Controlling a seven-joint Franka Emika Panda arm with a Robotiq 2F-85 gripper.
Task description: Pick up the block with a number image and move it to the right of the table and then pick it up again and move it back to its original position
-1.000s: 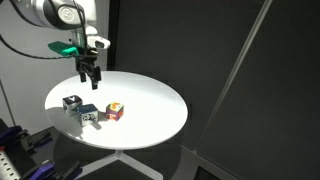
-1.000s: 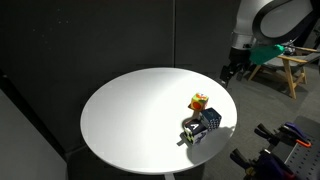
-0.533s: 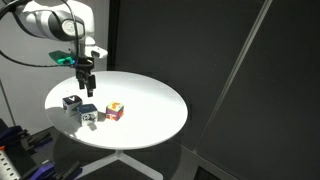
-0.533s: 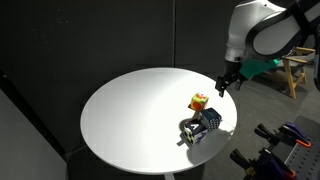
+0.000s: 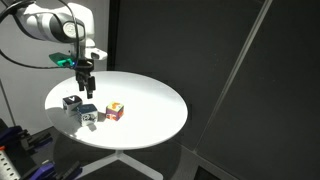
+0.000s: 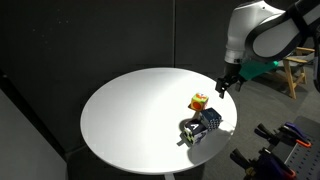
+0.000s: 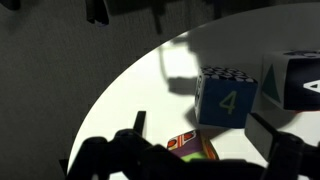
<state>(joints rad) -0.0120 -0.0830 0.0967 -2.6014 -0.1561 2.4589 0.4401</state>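
Next, my gripper grips the upper part of the dark-topped cube (image 5: 88,111) (image 7: 226,92) between the other cubes, because that cube's blue side has the number on it.
The block with a number image (image 5: 89,114) is a light blue and white cube with dark markings on the round white table (image 5: 140,95). It also shows in an exterior view (image 6: 190,131) and just right of centre in the wrist view (image 7: 295,80). My gripper (image 5: 86,88) is open and empty. It hangs above the table's rim just behind the cubes, touching none, as an exterior view (image 6: 224,87) also shows. In the wrist view the gripper's fingers (image 7: 203,128) frame the cubes below.
A cube with a dark top (image 5: 72,101) stands beside the block; the block's blue side (image 7: 225,100) bears a "4". A red-and-yellow cube (image 5: 115,111) stands nearby (image 6: 199,101) (image 7: 190,147). All three cluster near one table edge. Dark curtains surround the table.
In the first half second the gripper dropped slightly. Since then it has held still. The cubes have not moved.
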